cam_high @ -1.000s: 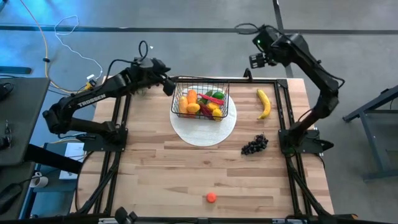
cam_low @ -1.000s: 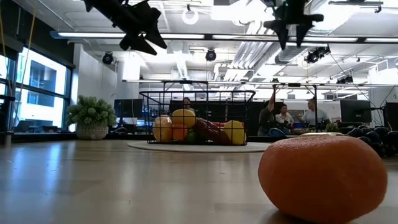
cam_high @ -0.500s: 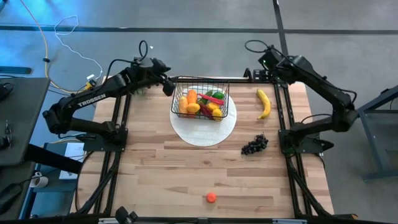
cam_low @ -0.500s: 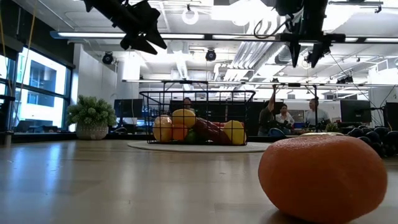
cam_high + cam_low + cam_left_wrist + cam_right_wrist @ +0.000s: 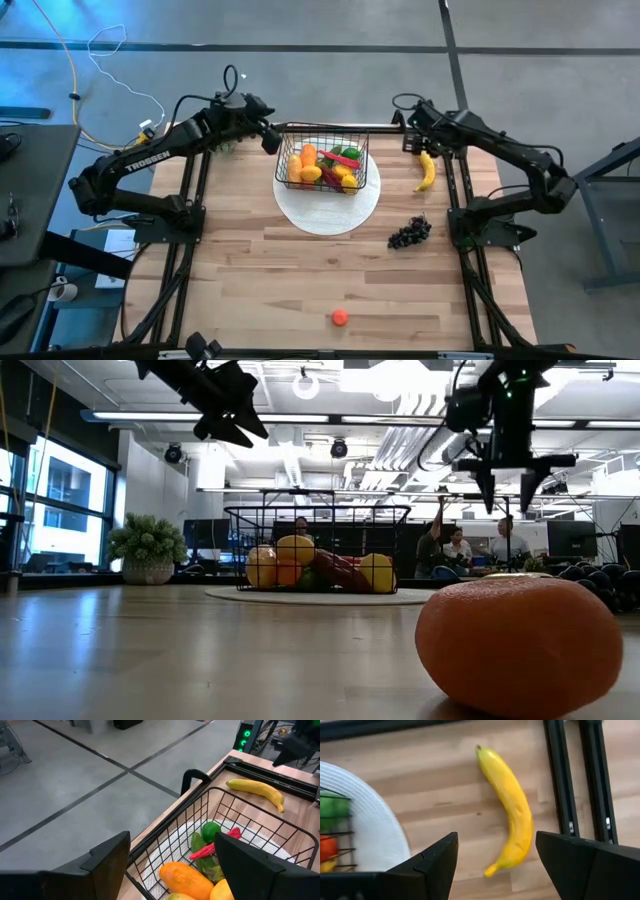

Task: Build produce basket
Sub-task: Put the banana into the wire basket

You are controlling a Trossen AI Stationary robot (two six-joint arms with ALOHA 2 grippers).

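Observation:
Next, I close my right gripper on the near end of the yellow banana [image 5: 426, 183] [image 5: 517, 849], just before it narrows to its tip, on the side closer to the grapes.
The black wire basket [image 5: 322, 158] stands on a round white plate [image 5: 330, 208] and holds lemons, an orange mango, green pieces and a red chilli. A yellow banana [image 5: 425, 166] lies flat on the table to its right, with dark grapes [image 5: 409, 233] nearer. My right gripper [image 5: 420, 142] hangs open above the banana's far end; in its wrist view the banana [image 5: 512, 810] shows between the fingers, well below them. My left gripper [image 5: 272, 135] hovers open, high over the basket's far-left corner [image 5: 200, 800].
A small orange fruit [image 5: 340, 317] sits near the table's near edge, large in the low view [image 5: 520, 643]. Black frame rails [image 5: 455, 175] run along the table's right side, close beside the banana. Bare wood lies between plate and near edge. People sit in the room behind.
My right gripper has swung from high beyond the table's far edge toward the near edge and down, and now hangs over the banana's far end, fingers pointing down. Nothing on the table has moved.

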